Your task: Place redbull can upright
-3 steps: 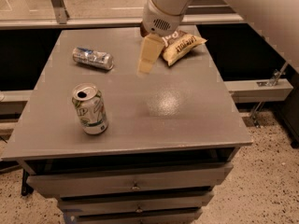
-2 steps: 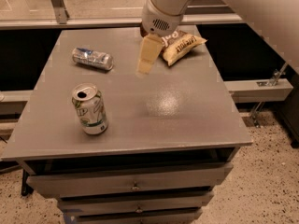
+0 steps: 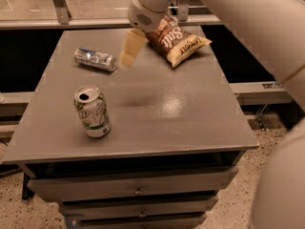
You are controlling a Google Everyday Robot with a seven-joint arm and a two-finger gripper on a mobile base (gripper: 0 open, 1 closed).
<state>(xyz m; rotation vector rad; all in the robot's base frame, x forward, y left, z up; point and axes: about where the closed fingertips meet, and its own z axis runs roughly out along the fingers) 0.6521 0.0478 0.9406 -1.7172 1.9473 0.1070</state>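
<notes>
My gripper should grip the middle of the lying redbull can (image 3: 93, 58) next, once it gets there, so both of the can's ends stay free.
The redbull can (image 3: 95, 59), slim and silver-and-blue, lies on its side at the back left of the grey table (image 3: 190, 123). My gripper (image 3: 130, 51) hangs above the table just right of the can, its cream fingers (image 3: 132, 46) pointing down and apart from the can. It holds nothing that I can see.
A wider white-and-green soda can (image 3: 92, 111) stands upright at the front left. A bag of chips (image 3: 175, 39) lies at the back, right of the gripper. Drawers sit below the table's front edge. My white arm fills the right side of the view.
The gripper has moved left and slightly lower, closer to the lying can. The view has not shifted. The cans and bag have not moved.
</notes>
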